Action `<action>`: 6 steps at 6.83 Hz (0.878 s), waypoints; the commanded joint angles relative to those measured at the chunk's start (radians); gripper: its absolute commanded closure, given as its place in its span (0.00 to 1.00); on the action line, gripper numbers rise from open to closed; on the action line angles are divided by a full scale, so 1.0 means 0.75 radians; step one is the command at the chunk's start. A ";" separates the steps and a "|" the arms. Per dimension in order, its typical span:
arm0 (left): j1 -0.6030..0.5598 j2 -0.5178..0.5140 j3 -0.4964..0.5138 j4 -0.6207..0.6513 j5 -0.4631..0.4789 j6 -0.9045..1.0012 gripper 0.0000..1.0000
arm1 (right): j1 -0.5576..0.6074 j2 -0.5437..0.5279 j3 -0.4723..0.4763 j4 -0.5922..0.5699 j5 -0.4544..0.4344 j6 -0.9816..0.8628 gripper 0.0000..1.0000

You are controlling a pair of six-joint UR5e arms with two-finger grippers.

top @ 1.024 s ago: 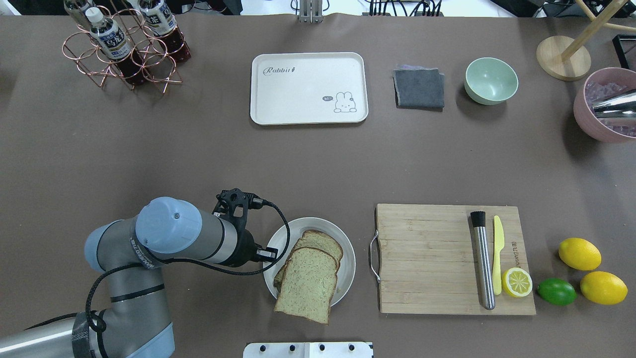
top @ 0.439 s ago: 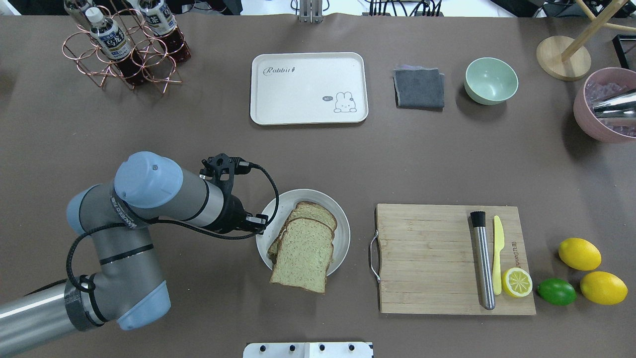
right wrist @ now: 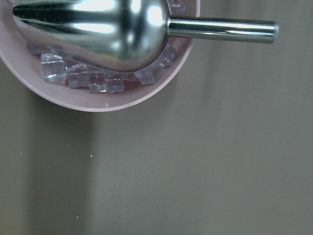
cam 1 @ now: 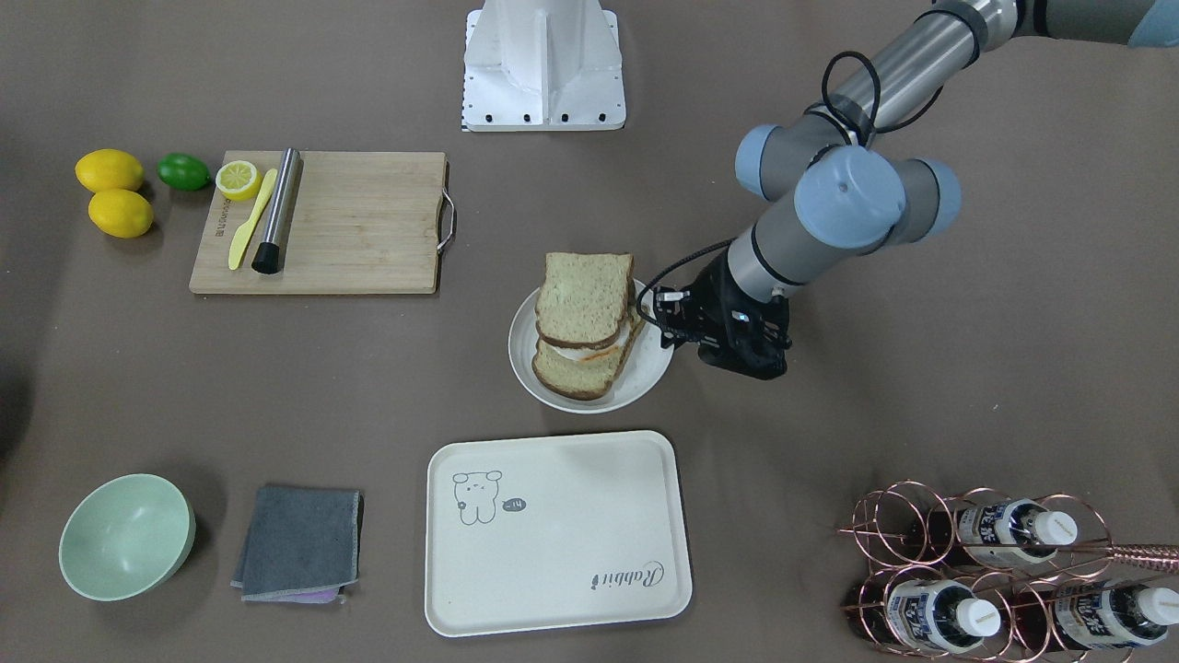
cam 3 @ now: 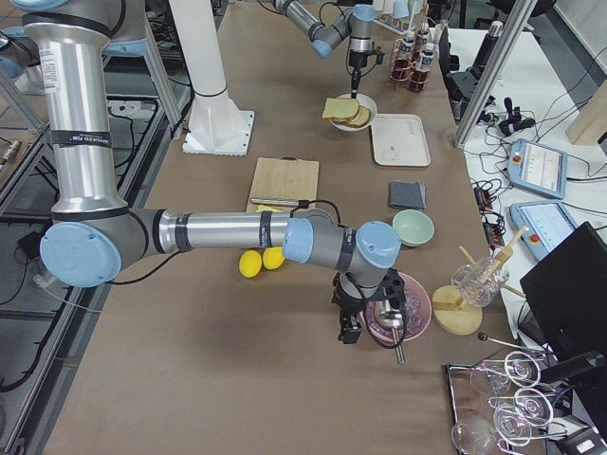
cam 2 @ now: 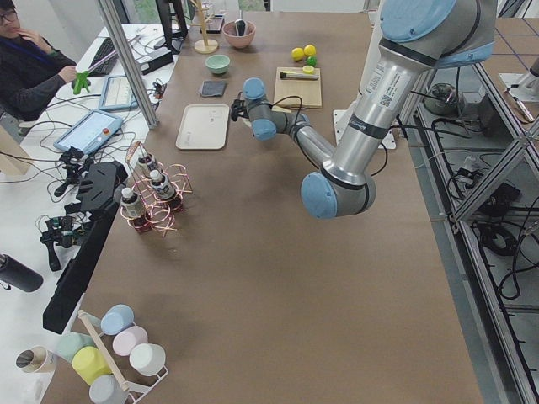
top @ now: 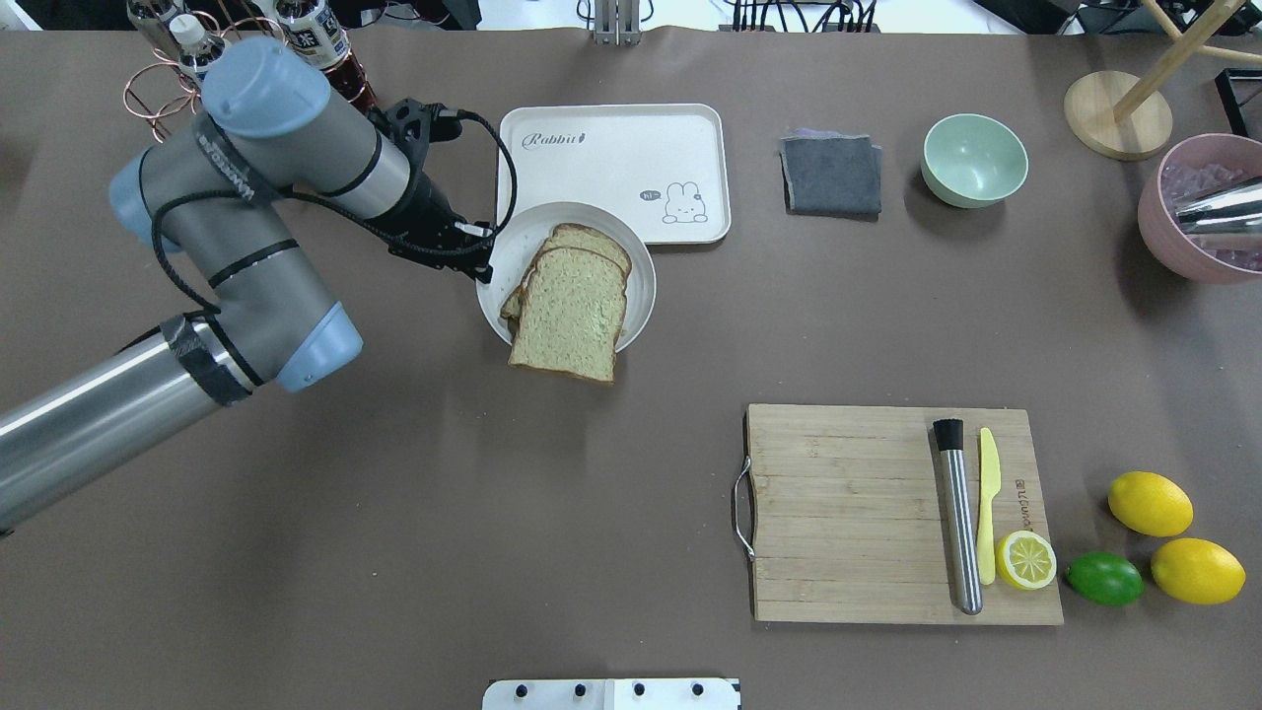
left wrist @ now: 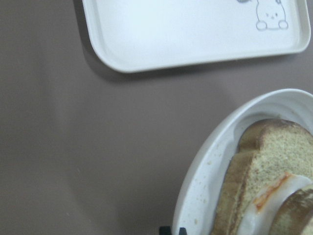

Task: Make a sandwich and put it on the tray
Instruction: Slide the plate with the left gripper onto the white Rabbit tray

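Next, my left gripper releases the white plate on the cream tray (cam 1: 532,540) between the animal drawing and the Rabbit lettering. The plate is still held above the table.
The sandwich (top: 567,311), two speckled brown slices with a white-and-orange egg between them, lies on a round white plate (top: 641,281). The top slice overhangs the plate's near rim. My left gripper (top: 481,258) is shut on the plate's left rim and holds it above the table, just short of the near left corner of the cream tray (top: 611,158). The front-facing view shows the sandwich (cam 1: 582,322), the gripper (cam 1: 665,327) and the bare tray (cam 1: 571,552). My right gripper (cam 3: 349,327) shows only in the exterior right view, beside a pink bowl; I cannot tell whether it is open.
A wooden cutting board (top: 848,513) holds a metal rod, a yellow knife and a lemon half; lemons and a lime lie to its right. A grey cloth (top: 831,176) and a green bowl (top: 974,160) sit right of the tray. A bottle rack (cam 1: 976,562) stands behind my left arm.
My left gripper has carried the plate with the sandwich away from the robot's side and up to the tray's near left corner. Nothing else has moved.
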 commanded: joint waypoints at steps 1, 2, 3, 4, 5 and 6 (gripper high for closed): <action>-0.120 -0.254 0.388 -0.001 -0.055 0.086 1.00 | 0.001 -0.001 0.000 0.000 0.001 0.000 0.00; -0.143 -0.350 0.527 -0.001 -0.053 0.105 1.00 | 0.001 -0.001 0.002 0.000 0.004 0.000 0.00; -0.147 -0.430 0.654 -0.013 -0.043 0.129 1.00 | 0.003 -0.001 0.004 0.000 0.006 0.000 0.00; -0.133 -0.512 0.781 -0.060 0.018 0.131 1.00 | 0.003 -0.001 0.008 0.000 0.006 0.000 0.00; -0.098 -0.557 0.865 -0.146 0.065 0.117 1.00 | 0.009 -0.001 0.006 0.002 0.004 0.000 0.00; -0.050 -0.572 0.870 -0.149 0.151 0.089 1.00 | 0.009 -0.001 0.000 0.008 0.004 0.000 0.00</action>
